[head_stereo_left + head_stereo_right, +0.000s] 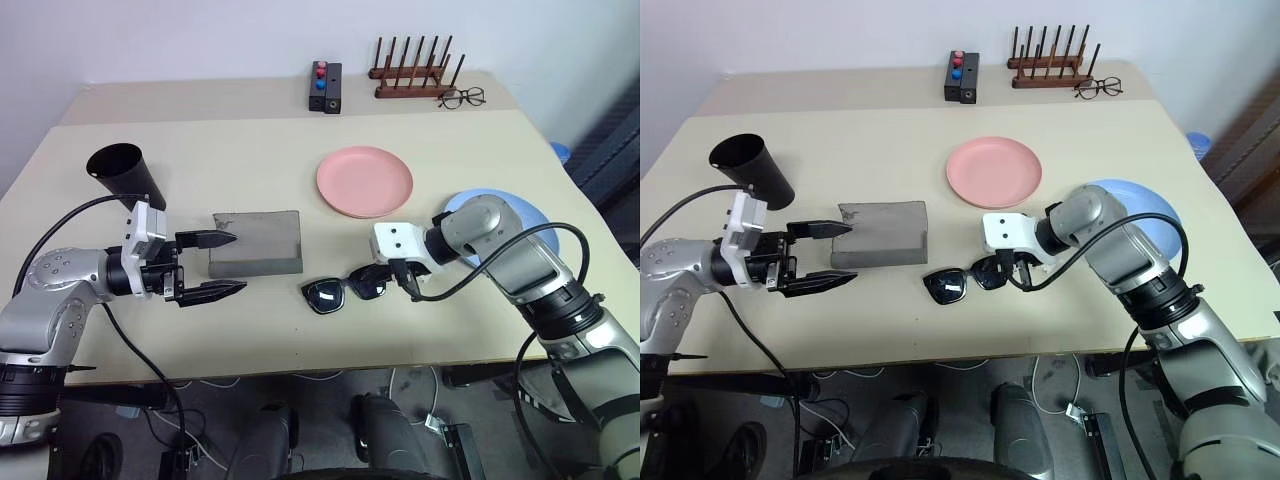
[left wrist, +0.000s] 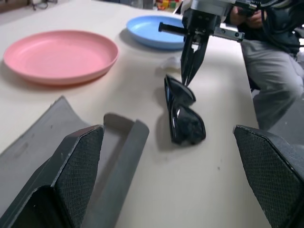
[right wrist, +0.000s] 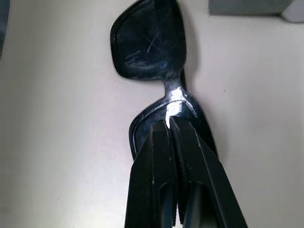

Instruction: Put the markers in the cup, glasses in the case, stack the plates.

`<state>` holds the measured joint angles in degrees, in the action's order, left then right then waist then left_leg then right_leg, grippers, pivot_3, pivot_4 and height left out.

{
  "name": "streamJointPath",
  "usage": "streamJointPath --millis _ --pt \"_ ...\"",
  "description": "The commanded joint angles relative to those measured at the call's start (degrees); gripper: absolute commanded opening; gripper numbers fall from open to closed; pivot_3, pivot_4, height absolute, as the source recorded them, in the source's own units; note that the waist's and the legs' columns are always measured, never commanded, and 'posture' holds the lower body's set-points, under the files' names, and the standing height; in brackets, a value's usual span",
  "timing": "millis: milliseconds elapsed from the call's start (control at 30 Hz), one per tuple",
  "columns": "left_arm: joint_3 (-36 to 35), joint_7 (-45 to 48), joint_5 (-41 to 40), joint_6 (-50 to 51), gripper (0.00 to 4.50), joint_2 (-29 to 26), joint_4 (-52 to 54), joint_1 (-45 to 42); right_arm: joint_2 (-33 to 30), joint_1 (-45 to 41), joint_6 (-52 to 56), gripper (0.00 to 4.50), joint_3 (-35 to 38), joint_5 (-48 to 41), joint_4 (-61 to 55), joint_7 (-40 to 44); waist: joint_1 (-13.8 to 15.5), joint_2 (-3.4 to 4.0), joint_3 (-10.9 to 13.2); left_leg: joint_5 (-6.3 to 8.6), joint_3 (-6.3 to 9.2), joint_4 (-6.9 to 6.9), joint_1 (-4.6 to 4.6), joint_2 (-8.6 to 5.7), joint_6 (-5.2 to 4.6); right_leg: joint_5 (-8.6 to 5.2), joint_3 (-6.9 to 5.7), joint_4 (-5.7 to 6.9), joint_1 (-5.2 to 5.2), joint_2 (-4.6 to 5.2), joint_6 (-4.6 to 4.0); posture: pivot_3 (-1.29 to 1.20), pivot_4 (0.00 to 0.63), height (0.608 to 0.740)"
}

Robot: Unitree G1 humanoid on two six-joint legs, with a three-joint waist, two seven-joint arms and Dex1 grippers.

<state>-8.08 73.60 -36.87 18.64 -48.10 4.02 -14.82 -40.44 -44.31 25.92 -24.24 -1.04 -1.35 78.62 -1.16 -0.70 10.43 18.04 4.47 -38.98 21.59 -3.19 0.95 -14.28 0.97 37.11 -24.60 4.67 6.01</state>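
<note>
The robot's right gripper is closed on nothing over one lens of the sunglasses, short of the middle, so it should open and take the sunglasses' bridge (image 3: 173, 88) before lifting them.
The black sunglasses (image 1: 335, 292) lie near the table's front edge, right of the grey case (image 1: 258, 242). My right gripper (image 3: 170, 122) is shut on nothing over their right lens, beside the bridge; the other lens still looks to rest on the table. My left gripper (image 1: 225, 265) stands open and level at the case's left end, holding nothing. The black cup (image 1: 120, 170) stands upright at the far left. The pink plate (image 1: 364, 180) lies mid-table, and the blue plate (image 1: 530, 225) to its right is partly hidden by my right arm. The markers are out of view.
At the table's back edge stand a wooden rack (image 1: 413, 70), wire-framed spectacles (image 1: 462, 97) and a black box with red and blue knobs (image 1: 324, 86). A small white wad (image 2: 170, 61) lies near the blue plate. A seated person (image 2: 268, 61) is beyond the table's right side.
</note>
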Motion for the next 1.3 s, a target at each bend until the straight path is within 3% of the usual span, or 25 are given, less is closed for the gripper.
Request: streamJointPath --millis 33,133,233,400,600,1033,1233,1267,1300 --pt "-1.7 0.1 -0.3 0.0 4.50 -0.1 0.2 -1.3 1.5 -1.7 -1.2 0.02 1.5 -0.1 -0.5 -2.3 0.2 0.00 0.0 0.00 0.00 0.00 0.00 0.00 0.00 0.00 0.00 0.00 0.00 0.00 0.00 0.00 0.150 0.740" --pt "-1.7 0.3 -0.2 0.0 4.50 -0.1 0.0 -1.4 2.7 -1.6 -2.6 0.02 1.7 -1.1 -0.3 -2.4 0.3 0.01 0.0 0.00 -0.01 0.00 0.02 -0.03 0.00 0.00 0.00 -0.04 0.01 0.02 0.00 0.00 0.150 0.740" --pt "-1.8 0.2 -0.4 0.5 4.50 -0.2 -0.1 -1.2 4.6 -3.3 0.1 0.79 2.3 -2.9 0.3 -2.3 0.3 0.02 0.0 0.00 0.00 0.00 0.03 -0.04 0.00 0.00 0.00 -0.05 0.01 0.02 0.00 0.00 0.150 0.740" --pt "-2.2 0.0 -0.6 1.0 4.50 -0.1 0.5 -0.6 5.1 -2.7 0.0 3.16 -0.2 -1.0 -2.4 -3.7 0.3 0.02 0.0 0.00 0.01 0.01 0.03 -0.03 0.01 0.00 0.00 -0.04 0.00 0.03 0.00 0.00 0.150 0.740" --pt "-1.9 -0.4 -0.3 0.7 4.50 0.4 1.0 -0.1 3.4 -2.9 -6.8 3.16 -5.3 6.9 1.5 -4.6 0.3 0.02 0.0 0.00 0.00 0.00 0.03 -0.04 0.01 0.00 -0.01 -0.04 0.00 0.00 0.00 0.00 0.150 0.740" --pt "-2.8 -1.1 -0.5 0.9 4.50 0.7 2.2 1.4 4.7 -3.8 -7.2 3.16 -6.9 9.2 3.9 -1.3 0.2 0.03 0.0 0.00 0.00 0.02 0.04 -0.03 0.01 0.00 -0.01 -0.04 -0.03 0.00 0.00 0.00 0.150 0.740" --pt "-2.8 -1.6 -0.6 0.9 4.50 0.9 2.6 1.8 6.3 -3.9 -6.5 0.40 -7.4 10.8 4.5 -1.9 0.2 0.02 0.0 0.00 0.00 0.03 0.03 -0.03 0.01 0.00 -0.01 -0.04 -0.03 0.00 0.00 0.00 0.150 0.740" --pt "-2.8 -1.6 -0.7 0.9 4.50 0.9 2.6 1.8 6.5 -3.9 -6.5 0.06 -7.3 10.9 4.5 -2.0 0.1 -0.02 0.0 0.00 0.01 0.03 0.01 -0.03 0.01 0.00 -0.01 -0.04 0.00 0.00 0.00 0.00 0.150 0.740" --pt "-2.9 -1.6 -0.7 0.9 4.50 0.8 2.6 1.9 6.5 -3.8 -6.5 0.06 -7.3 11.0 4.4 -2.0 0.1 -0.04 0.0 0.00 0.01 0.03 -0.06 -0.02 0.01 0.00 -0.01 -0.04 0.07 0.00 0.00 0.00 0.150 0.740"
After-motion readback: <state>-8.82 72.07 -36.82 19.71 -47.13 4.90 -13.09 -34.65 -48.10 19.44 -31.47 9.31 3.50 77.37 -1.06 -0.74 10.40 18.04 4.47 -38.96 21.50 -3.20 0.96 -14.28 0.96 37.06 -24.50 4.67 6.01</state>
